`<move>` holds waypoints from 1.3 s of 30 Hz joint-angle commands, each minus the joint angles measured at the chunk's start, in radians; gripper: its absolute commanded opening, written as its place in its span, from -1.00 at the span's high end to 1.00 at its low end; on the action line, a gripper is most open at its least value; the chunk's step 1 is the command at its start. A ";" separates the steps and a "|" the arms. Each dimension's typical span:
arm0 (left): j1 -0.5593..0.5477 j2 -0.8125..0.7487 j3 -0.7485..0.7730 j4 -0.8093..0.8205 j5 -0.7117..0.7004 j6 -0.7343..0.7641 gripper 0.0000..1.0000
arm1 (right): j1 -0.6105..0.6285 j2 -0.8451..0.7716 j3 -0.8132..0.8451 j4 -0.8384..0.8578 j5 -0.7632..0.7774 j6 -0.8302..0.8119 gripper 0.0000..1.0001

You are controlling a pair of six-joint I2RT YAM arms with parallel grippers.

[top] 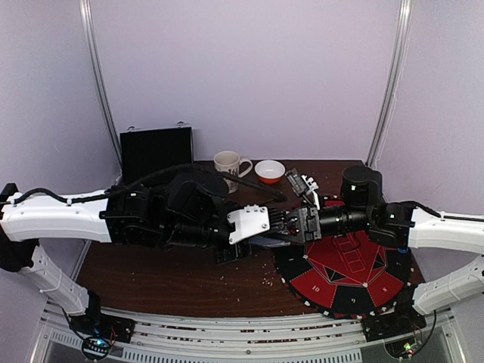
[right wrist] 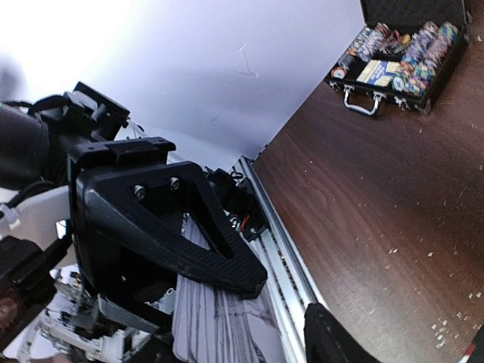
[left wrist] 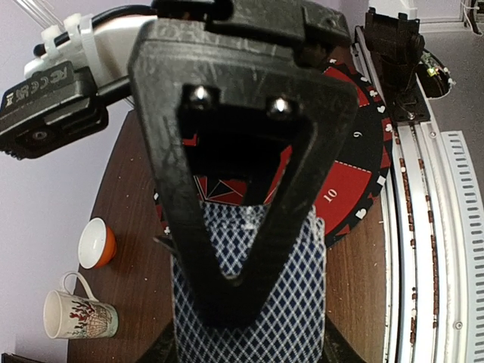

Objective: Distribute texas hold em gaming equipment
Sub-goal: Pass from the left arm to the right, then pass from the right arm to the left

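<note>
The deck sits shallow in the fingertips of the robot's left gripper, so next the left gripper takes the deck's sides point(left wrist: 318, 291) deeper while the right gripper steadies the deck's far end.
A deck of cards with blue-and-white diamond backs point(left wrist: 295, 302) is clamped in my left gripper point(left wrist: 234, 302), and my right gripper's black finger lies across it. In the top view both grippers meet above the table's middle, left gripper point(top: 274, 224) facing right gripper point(top: 293, 224), with the deck point(top: 265, 242) just under them. In the right wrist view the deck's grey stacked edge point(right wrist: 219, 318) lies by my right gripper point(right wrist: 286, 302), whose jaws stand apart. An open black case of coloured chips point(right wrist: 401, 60) sits at the far end of the table.
A red-and-black round mat point(top: 348, 268) lies front right, also in the left wrist view point(left wrist: 344, 181). A patterned mug point(top: 231, 165) and an orange-and-white bowl point(top: 270, 172) stand at the back. The black case point(top: 156, 155) is back left. Small pieces point(top: 302, 185) lie near the mat's left edge.
</note>
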State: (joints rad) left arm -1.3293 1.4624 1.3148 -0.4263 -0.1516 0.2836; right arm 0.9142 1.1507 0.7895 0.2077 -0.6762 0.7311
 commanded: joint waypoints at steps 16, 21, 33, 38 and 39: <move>0.028 0.056 0.017 0.005 -0.109 0.020 -0.60 | 0.013 -0.012 0.010 0.040 0.002 -0.009 1.00; 0.039 0.053 0.017 0.012 -0.104 0.010 -0.15 | 0.013 -0.007 0.007 0.037 0.007 -0.011 1.00; 0.040 0.004 -0.029 0.063 -0.052 0.005 -0.04 | 0.012 0.010 0.016 -0.020 0.063 -0.037 0.30; 0.040 0.004 -0.031 0.066 -0.052 0.004 -0.04 | 0.014 0.005 0.035 -0.082 0.117 -0.063 0.19; 0.039 0.002 -0.034 0.067 -0.052 0.004 -0.03 | 0.013 -0.005 0.039 -0.106 0.144 -0.072 0.19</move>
State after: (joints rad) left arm -1.2964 1.4979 1.2884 -0.4206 -0.2016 0.2958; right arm 0.9211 1.1599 0.7948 0.1776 -0.6071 0.6952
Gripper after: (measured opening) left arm 0.522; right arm 0.402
